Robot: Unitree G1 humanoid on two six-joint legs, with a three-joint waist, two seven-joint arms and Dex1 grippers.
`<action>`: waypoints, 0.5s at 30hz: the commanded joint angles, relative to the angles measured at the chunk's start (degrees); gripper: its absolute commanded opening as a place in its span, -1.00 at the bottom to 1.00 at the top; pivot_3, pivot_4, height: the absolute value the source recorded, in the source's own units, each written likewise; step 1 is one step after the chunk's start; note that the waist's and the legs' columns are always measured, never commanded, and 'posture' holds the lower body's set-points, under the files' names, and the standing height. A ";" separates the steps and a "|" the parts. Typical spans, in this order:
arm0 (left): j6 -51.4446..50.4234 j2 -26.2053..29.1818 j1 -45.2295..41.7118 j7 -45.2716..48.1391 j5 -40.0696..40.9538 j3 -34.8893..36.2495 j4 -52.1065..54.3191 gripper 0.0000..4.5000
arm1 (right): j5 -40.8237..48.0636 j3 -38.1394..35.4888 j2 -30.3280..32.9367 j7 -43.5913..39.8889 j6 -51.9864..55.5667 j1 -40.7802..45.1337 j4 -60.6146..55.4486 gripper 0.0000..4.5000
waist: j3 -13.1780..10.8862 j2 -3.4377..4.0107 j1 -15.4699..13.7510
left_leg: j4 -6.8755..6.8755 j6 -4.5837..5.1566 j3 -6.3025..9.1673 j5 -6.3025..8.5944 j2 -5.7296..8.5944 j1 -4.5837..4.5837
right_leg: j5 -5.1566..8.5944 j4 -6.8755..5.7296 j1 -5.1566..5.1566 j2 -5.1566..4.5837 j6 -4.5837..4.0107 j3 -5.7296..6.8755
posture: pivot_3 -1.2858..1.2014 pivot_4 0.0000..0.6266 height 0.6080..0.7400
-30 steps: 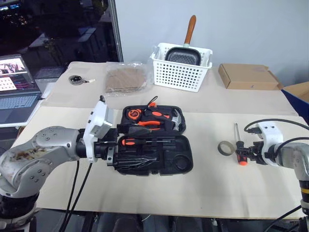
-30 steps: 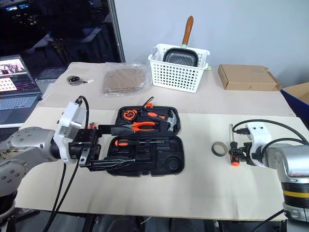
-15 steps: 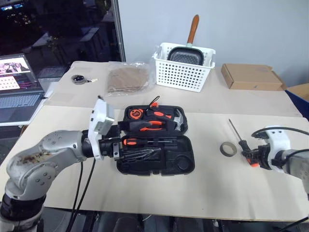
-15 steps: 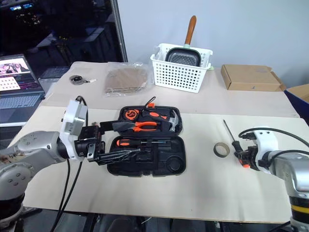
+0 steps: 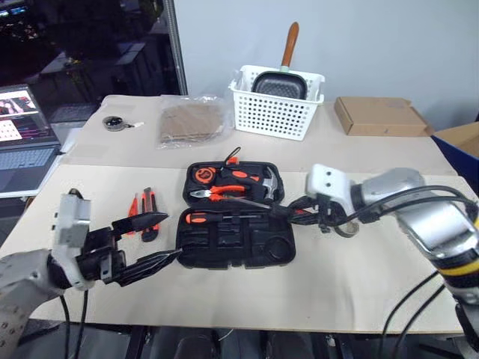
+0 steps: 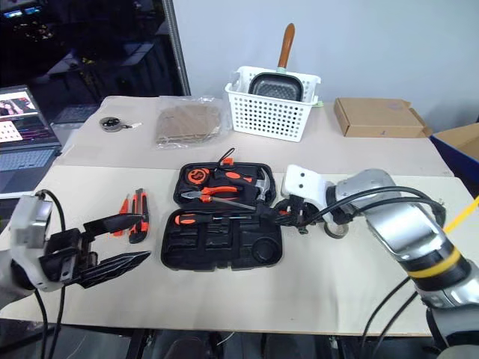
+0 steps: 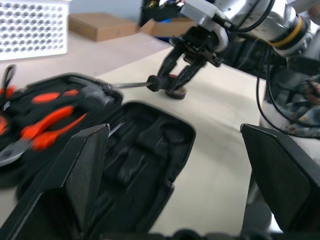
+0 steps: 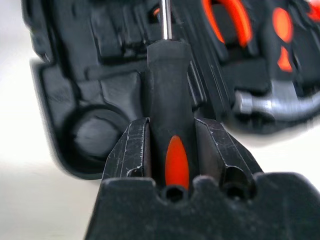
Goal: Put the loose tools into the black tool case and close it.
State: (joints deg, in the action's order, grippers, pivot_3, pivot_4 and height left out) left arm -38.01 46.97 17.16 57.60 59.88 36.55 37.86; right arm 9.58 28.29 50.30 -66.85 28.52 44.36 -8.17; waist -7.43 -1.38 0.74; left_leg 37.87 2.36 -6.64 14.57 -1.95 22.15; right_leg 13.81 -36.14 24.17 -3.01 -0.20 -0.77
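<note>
I need to use my right gripper to set the second screwdriver down in the black tool case's near half [image 5: 247, 226] [image 8: 132, 41], next to the other screwdriver.
The black tool case [image 5: 278, 250] lies open at the table's middle, one orange-and-black screwdriver [image 5: 213, 218] lying in its near half. My right gripper [image 5: 305, 213] is shut on a second screwdriver [image 8: 169, 100] at the case's right edge, its shaft pointing left over the case. The greyish tape roll [image 7: 177, 93] lies just behind that gripper, partly hidden. A thin red cutter [image 6: 123, 224] and a black-and-orange box cutter [image 6: 138, 225] lie left of the case. My left gripper [image 6: 147, 238] stands open and empty near them, apart from the case.
Orange-handled pliers [image 5: 224, 192] and a hammer [image 5: 271, 182] sit in the case's far half. At the back stand a white basket [image 5: 277, 112] with a pan, a cardboard box [image 5: 382, 116], a plastic bag [image 5: 191, 123] and a dark disc [image 5: 114, 123]. A laptop [image 5: 22, 149] is far left.
My right gripper has carried the screwdriver from the table's right side leftward to the case, rolling its wrist. My left gripper has drawn back left from the case, uncovering the two cutters.
</note>
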 commanded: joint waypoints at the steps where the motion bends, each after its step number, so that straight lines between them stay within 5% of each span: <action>1: 2.15 -0.56 2.14 -0.28 0.62 3.72 3.91 1.00 | -6.14 4.40 -4.65 -4.47 -8.34 4.25 8.17 -0.57 | -0.01 -0.01 -0.08 | 0.00 0.00 0.01 0.00 0.00 0.04 | 0.00 0.01 0.03 0.01 -0.01 0.01 | 0.03 -0.52 1.00; 15: 5.14 -2.62 6.80 -2.02 0.49 4.49 6.47 1.00 | -13.06 6.49 -14.26 -10.04 -5.58 8.04 21.22 -0.57 | -0.04 0.05 -0.15 | 0.00 -0.06 0.08 -0.01 0.04 0.08 | -0.06 -0.10 0.02 -0.38 -0.10 0.22 | 0.03 -0.52 1.00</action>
State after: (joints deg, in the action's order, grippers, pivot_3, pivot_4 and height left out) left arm -34.57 44.46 23.89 55.70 59.91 39.95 43.17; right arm -2.22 35.27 36.12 -75.37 20.72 51.12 12.96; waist -7.47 -1.34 0.58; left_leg 37.86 2.29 -6.55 14.55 -1.91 22.23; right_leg 13.74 -36.24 24.19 -3.38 -0.31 -0.54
